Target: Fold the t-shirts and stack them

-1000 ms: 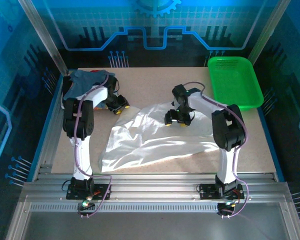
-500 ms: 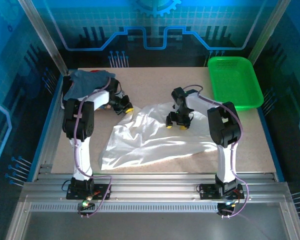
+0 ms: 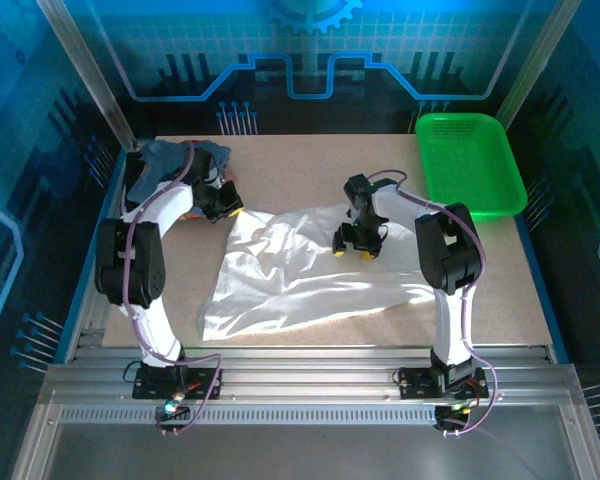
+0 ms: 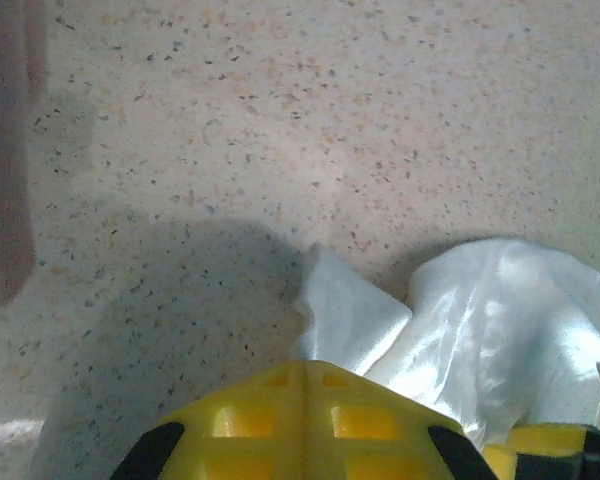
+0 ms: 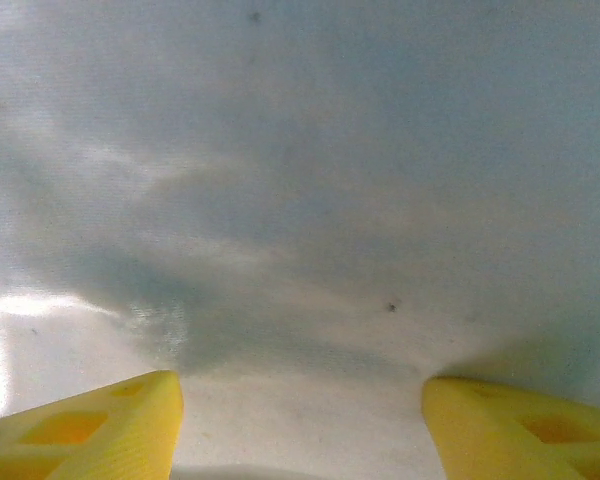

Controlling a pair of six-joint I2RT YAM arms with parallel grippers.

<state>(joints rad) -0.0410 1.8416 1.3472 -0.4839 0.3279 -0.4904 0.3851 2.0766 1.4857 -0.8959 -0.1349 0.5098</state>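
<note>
I should release the white t-shirt's edge from my left gripper on the shirt's crumpled cloth (image 3: 271, 283), between that corner and the metal rail.
A large thin white cloth (image 3: 310, 275) lies crumpled on the middle of the table. My left gripper (image 3: 225, 205) is at its back left corner, its yellow fingers (image 4: 305, 400) pressed together. It is shut on the white cloth's (image 4: 480, 320) edge, which bunches out from under the fingertips. My right gripper (image 3: 358, 245) hovers low over the white cloth's middle. It is open, with the white cloth (image 5: 300, 200) spread flat beneath and nothing between the fingers. A slate-blue folded t-shirt (image 3: 175, 158) lies at the back left corner.
A green mesh basket (image 3: 470, 165) stands at the back right. Bare speckled tabletop (image 4: 280, 120) lies beyond the left gripper and along the back (image 3: 300, 160). The table's metal rail (image 3: 300, 355) runs along the near edge.
The left gripper has shut on the white cloth's corner and risen, lifting that corner. Its elbow swung left. The right gripper sank slightly and stays open.
</note>
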